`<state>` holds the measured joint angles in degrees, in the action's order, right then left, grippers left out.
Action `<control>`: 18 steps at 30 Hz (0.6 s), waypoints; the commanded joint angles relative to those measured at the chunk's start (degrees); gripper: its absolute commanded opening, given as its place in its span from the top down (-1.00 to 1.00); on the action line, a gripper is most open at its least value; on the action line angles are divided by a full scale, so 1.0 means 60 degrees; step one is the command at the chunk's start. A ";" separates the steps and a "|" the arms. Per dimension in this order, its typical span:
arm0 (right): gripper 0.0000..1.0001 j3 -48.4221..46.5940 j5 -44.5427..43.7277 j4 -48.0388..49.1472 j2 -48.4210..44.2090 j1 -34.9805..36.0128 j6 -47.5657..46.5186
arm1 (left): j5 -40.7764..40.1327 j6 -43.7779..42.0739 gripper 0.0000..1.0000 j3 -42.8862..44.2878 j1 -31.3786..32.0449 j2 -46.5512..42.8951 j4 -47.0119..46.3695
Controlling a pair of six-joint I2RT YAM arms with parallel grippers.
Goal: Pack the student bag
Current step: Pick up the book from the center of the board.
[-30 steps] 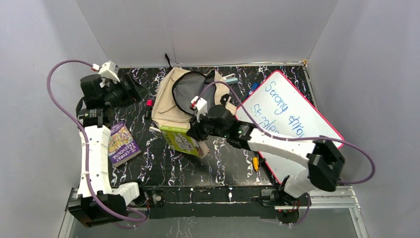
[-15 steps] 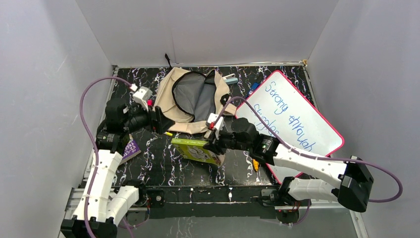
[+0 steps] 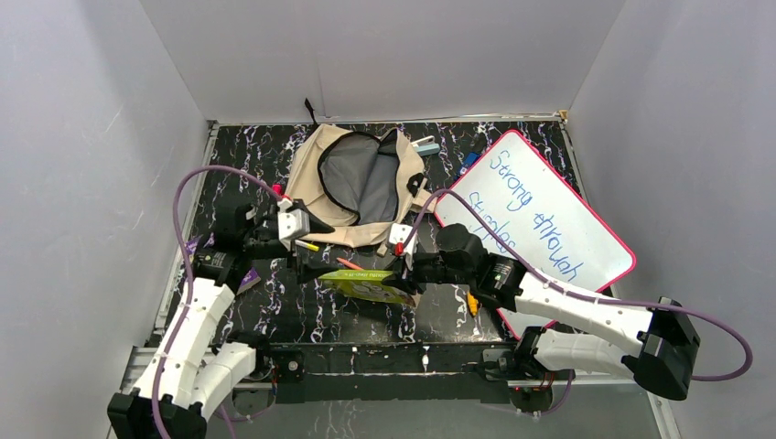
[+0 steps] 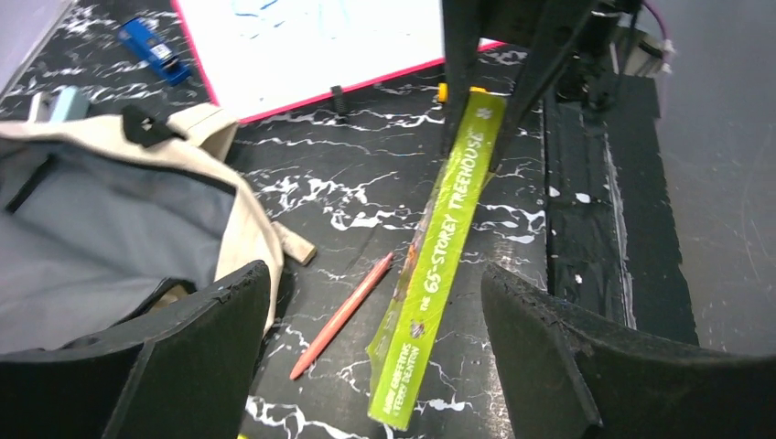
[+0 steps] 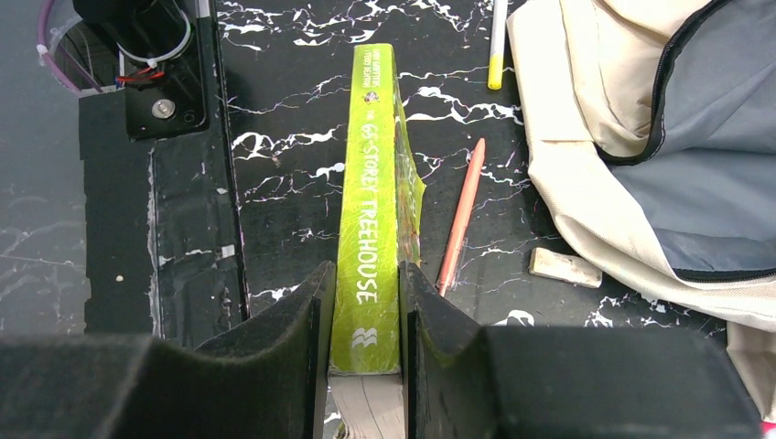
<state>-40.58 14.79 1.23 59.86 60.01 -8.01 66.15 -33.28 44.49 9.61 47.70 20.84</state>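
The spine of the lime-green book has my right gripper on it, so my left gripper needs to hold the spine's loose end while my right gripper takes the book's short side [image 5: 369, 404].
The student bag [image 3: 361, 187] lies at the back middle of the table, its zip open and grey lining showing [image 4: 110, 229] [image 5: 695, 165]. My right gripper [image 3: 407, 270] [image 5: 366, 283] is shut on one end of a lime-green book, "The 65-Storey Treehouse" [image 3: 366, 283] [image 5: 371, 183], held just in front of the bag with its spine up. My left gripper [image 3: 311, 261] [image 4: 375, 274] faces the book's other end [image 4: 448, 247] with its jaws wide open; nothing is between them.
An orange pencil [image 4: 343, 315] [image 5: 462, 215] lies between book and bag. A yellow pen [image 5: 496, 46], a small eraser [image 5: 565, 267] and a purple book [image 3: 245, 274] under the left arm are nearby. The pink-framed whiteboard [image 3: 540, 219] fills the right side.
The left arm has swung from the back left corner to the front, up to the green book, jaws widening. The right gripper has drawn the book off the bag toward the front.
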 commanded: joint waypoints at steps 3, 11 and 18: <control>1.00 -0.0033 0.0099 0.0688 -0.0122 0.0016 -0.0130 | -0.0759 -0.1175 -0.64 -0.0211 0.1423 0.0309 0.0026; 1.00 -0.0137 0.0188 0.0760 0.0013 0.0018 -0.0118 | -0.2382 -0.1208 -0.64 -0.0252 0.3226 0.1364 0.0071; 1.00 -0.0051 0.0141 0.0746 -0.0220 0.0017 -0.0088 | -0.2885 -0.1305 -0.60 -0.0283 0.3673 0.2193 0.0116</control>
<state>-40.58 15.31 1.43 60.36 60.03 -8.16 50.37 -39.94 43.46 30.65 59.70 21.06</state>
